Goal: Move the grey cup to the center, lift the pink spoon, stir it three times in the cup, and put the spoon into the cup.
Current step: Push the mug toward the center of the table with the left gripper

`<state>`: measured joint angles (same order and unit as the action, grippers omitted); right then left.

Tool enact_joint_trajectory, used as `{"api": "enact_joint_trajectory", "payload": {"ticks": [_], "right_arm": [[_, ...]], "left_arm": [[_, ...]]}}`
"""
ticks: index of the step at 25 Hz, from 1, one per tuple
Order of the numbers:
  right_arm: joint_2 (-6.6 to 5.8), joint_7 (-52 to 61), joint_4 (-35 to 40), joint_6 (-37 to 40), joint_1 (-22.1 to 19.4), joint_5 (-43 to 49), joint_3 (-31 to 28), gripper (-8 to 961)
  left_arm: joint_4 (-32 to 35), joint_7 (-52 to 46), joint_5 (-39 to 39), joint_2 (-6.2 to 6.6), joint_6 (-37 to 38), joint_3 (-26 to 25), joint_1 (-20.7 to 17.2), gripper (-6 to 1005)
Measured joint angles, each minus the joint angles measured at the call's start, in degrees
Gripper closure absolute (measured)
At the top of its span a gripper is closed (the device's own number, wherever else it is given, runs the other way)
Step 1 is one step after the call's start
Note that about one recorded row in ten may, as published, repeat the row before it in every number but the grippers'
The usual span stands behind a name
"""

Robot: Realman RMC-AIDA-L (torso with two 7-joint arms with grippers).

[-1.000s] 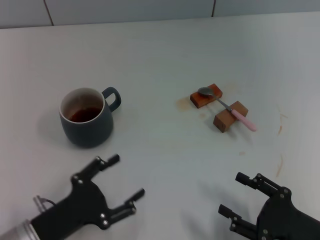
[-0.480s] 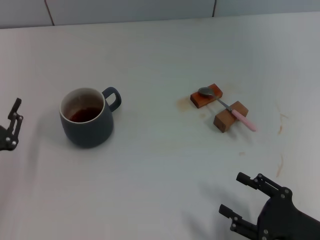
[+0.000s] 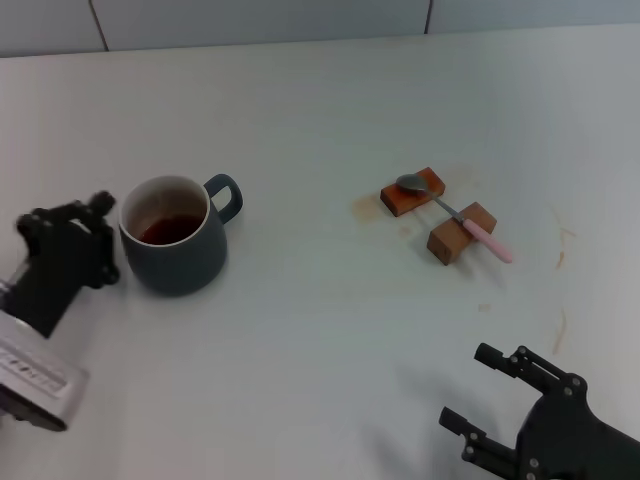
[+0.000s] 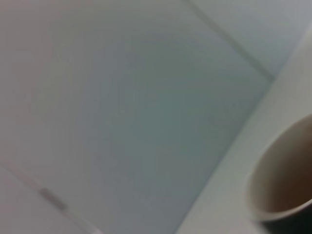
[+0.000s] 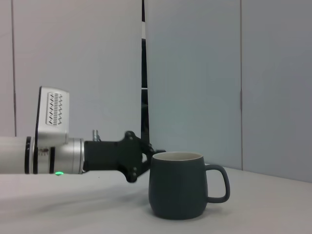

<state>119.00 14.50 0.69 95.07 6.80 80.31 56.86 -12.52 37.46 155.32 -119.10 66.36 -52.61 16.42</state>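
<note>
The robot's right gripper should close next on the loose end of the pink spoon's handle [image 3: 498,247], where it pokes out past the near wooden block.
The grey cup [image 3: 175,240] stands upright at the left of the white table, handle toward the far right, with dark liquid inside. It also shows in the right wrist view [image 5: 178,185] and, blurred, in the left wrist view [image 4: 287,187]. My left gripper [image 3: 106,240] is nearly closed, level with the cup and close against its left side. It shows in the right wrist view [image 5: 141,163] too. The pink spoon [image 3: 485,240] lies across two wooden blocks at the right. My right gripper [image 3: 465,385] is open and empty near the front right edge.
The two brown wooden blocks [image 3: 413,195] [image 3: 460,238] carry the spoon, bowl on the far one. Faint brown stains [image 3: 560,325] mark the table at the right. A wall [image 3: 300,15] rises behind the table's far edge.
My left gripper swung from the front left, out past the left edge, and has come in beside the cup's left side. The cup, spoon and right gripper have not moved.
</note>
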Motion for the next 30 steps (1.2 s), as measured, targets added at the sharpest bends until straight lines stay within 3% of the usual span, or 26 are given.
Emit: {"api": "enact_joint_trajectory", "payload": {"ticks": [7,8,12,13,19,21,23,24,28,29,30], "right_arm": [[0.0,0.0,0.0,0.0,-0.1,0.0,0.0,215],[0.0,0.0,0.0,0.0,-0.1,0.0,0.0,214],[0.0,0.0,0.0,0.0,0.0,0.0,0.0,214],[0.0,0.0,0.0,0.0,0.0,0.0,0.0,214],[0.0,0.0,0.0,0.0,0.0,0.0,0.0,215],[0.0,0.0,0.0,0.0,0.0,0.0,0.0,215],[0.0,0.0,0.0,0.0,0.1,0.0,0.0,215],[0.0,0.0,0.0,0.1,0.1,-0.1,0.0,215],[-0.03,4.7,-0.3,3.2,0.0,-0.5,-3.3,214],[-0.15,7.5,-0.3,4.2,-0.1,-0.5,-4.9,214],[-0.3,11.2,-0.2,4.9,-0.2,-0.5,-6.5,214]], "left_arm": [[-2.2,1.0,-0.1,0.01,-2.7,2.8,-0.1,1001],[-5.6,2.4,-0.2,0.01,-5.8,4.6,-0.7,1000],[-7.0,2.5,-0.3,0.01,-6.6,5.3,-1.1,997],[-9.9,2.4,-0.4,0.01,-8.6,7.4,-1.5,997],[-11.2,2.3,-0.4,-0.03,-9.6,8.7,-1.6,992],[-16.4,1.3,-0.6,-0.07,-12.1,12.7,-1.4,991],[-16.9,0.6,-0.6,-0.08,-12.5,13.5,-1.2,989],[-17.1,-2.0,-0.5,-0.08,-12.6,15.5,-0.3,989],[-17.1,-9.5,-0.5,-0.03,-10.4,15.5,-0.2,986],[-16.4,-19.1,-0.5,0.34,-5.8,14.8,-0.7,985],[-16.4,-19.1,-0.5,0.34,-5.8,14.8,-0.7,984]]}}
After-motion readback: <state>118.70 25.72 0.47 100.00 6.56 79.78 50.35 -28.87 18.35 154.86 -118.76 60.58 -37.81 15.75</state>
